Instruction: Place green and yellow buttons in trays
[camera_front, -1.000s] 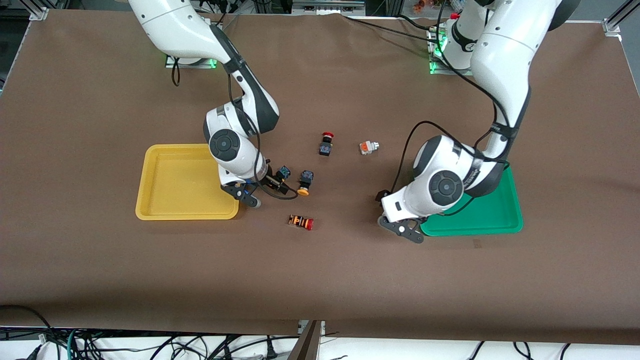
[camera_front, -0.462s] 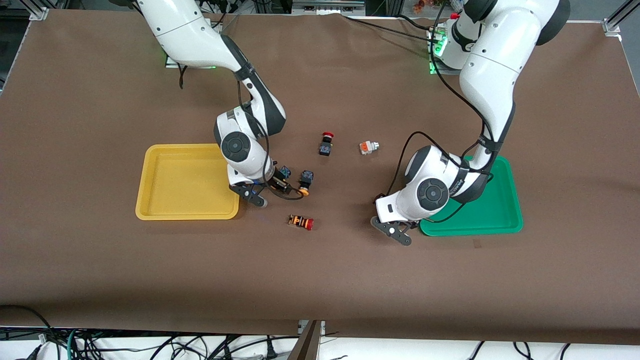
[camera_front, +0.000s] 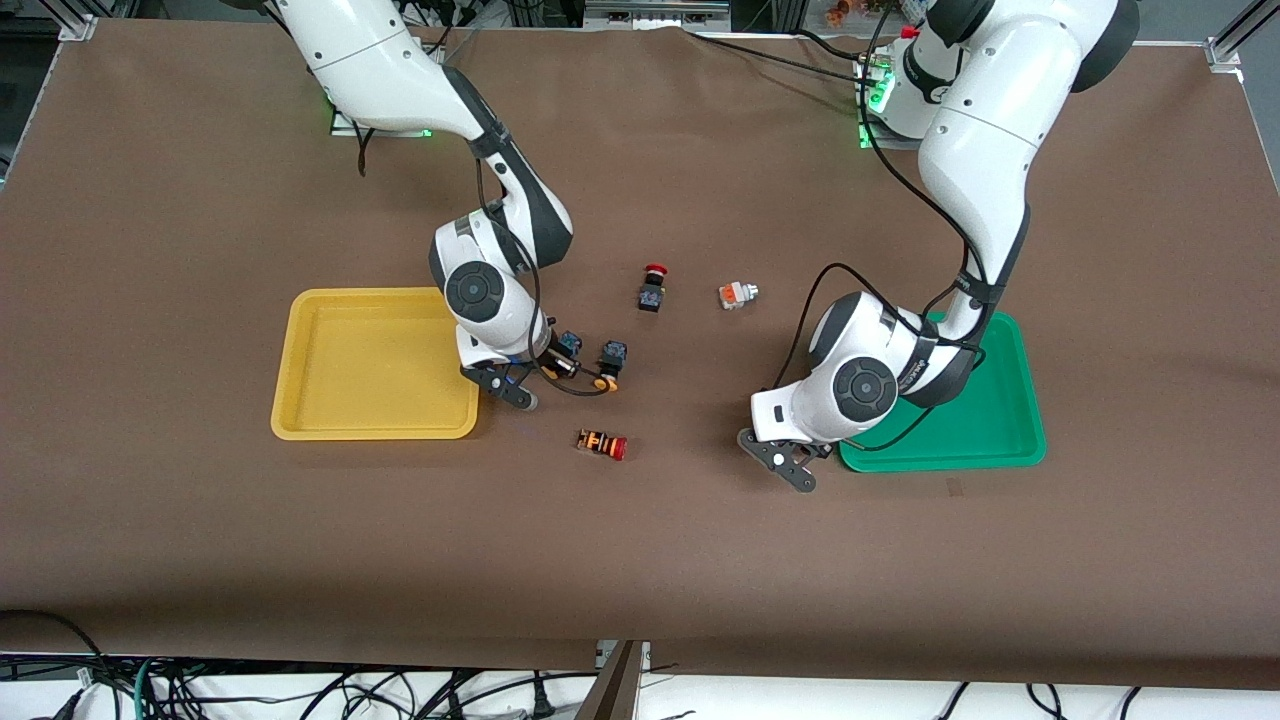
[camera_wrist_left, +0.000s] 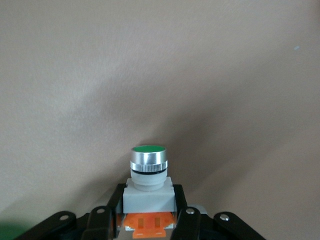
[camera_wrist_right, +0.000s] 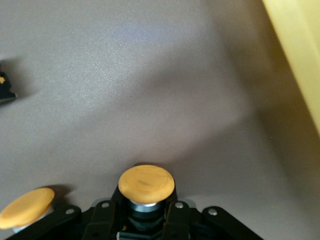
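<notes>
My left gripper is to let go of the green-capped button. It will put it in the green tray, on the half nearer the yellow tray (camera_front: 891, 402).
My right gripper (camera_front: 507, 388) is low over the table beside the yellow tray (camera_front: 300, 425), on the side toward the table's middle. In the right wrist view the gripper (camera_wrist_right: 145, 216) is shut on a black-bodied button with a round yellow cap (camera_wrist_right: 146, 183). A second yellow-capped button (camera_front: 610, 362) lies just beside it and also shows in the right wrist view (camera_wrist_right: 26, 207). My left gripper (camera_front: 783, 462) is low beside the green tray (camera_front: 1000, 457). In the left wrist view that gripper (camera_wrist_left: 148, 221) is shut on a white-and-silver button with a green cap (camera_wrist_left: 148, 172). Another white-and-silver button (camera_front: 737, 295) lies on the table.
A black switch with a red cap (camera_front: 652, 288) stands mid-table. An orange-striped switch with a red cap (camera_front: 602, 444) lies nearer the front camera. The yellow tray's rim (camera_wrist_right: 300, 65) shows in the right wrist view. Both trays hold nothing that I can see.
The right gripper has shifted a little from the yellow tray's edge toward the two yellow-capped buttons. The left gripper has moved a little away from the green tray, toward the table's middle.
</notes>
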